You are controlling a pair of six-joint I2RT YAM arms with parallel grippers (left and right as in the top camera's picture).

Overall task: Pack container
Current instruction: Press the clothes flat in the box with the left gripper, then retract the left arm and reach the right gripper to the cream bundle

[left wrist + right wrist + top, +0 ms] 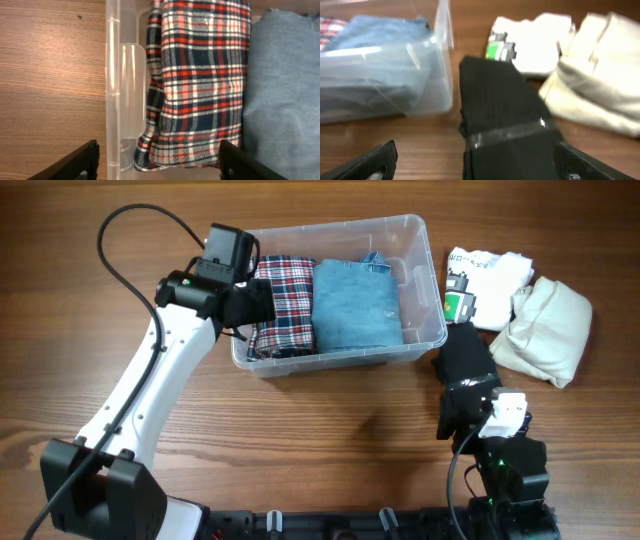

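My right gripper is to take the cream cloth bundle next by its outer edge [579, 343], on the side that faces away from the white folded item.
The clear plastic container [425, 330] stands at the back middle of the table. In it lie a folded red, white and navy plaid shirt [283, 305] and folded blue denim [355, 305]. My left gripper [252, 305] is open over the container's left end, one finger outside the wall and one over the plaid shirt [200, 75]. The container wall [120, 75] and the denim [285, 75] also show in the left wrist view. My right gripper [462, 412] is open and empty. A black folded garment with a tape band [505, 105] lies on the table between its fingers, right of the container [440, 65].
A white folded item with a green label [480, 280] and a cream cloth bundle [548, 330] lie at the back right; both also show in the right wrist view, the white item [530, 42] and the cream bundle [600, 75]. A black cable [120, 240] loops at the back left.
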